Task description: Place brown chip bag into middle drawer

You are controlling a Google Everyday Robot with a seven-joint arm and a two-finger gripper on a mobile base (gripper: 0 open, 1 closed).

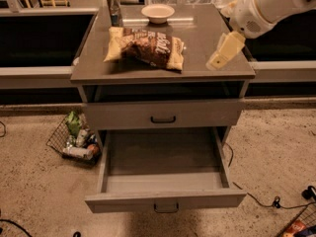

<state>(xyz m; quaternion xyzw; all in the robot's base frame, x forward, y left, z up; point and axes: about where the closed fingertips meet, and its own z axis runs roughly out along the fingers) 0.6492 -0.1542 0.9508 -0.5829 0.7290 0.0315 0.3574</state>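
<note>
I will grip the pale yellow end (175, 52) of the brown chip bag, farther from the bottle.
The brown chip bag (148, 47) lies flat on the grey cabinet top (197, 33), left of centre, with pale yellow ends. The middle drawer (165, 181) is pulled out below it, and its deep tray holds nothing. My gripper (224, 51) hangs from the white arm (266, 6) over the right side of the cabinet top. It is right of the bag, apart from it, and holds nothing that I can see.
A closed grey drawer front (163, 115) with a black handle sits above the open drawer. A pale bowl (157, 13) and a bottle (114, 9) stand at the back of the top. A wire basket (74, 139) of packets is on the floor at left. Cables (266, 201) lie at right.
</note>
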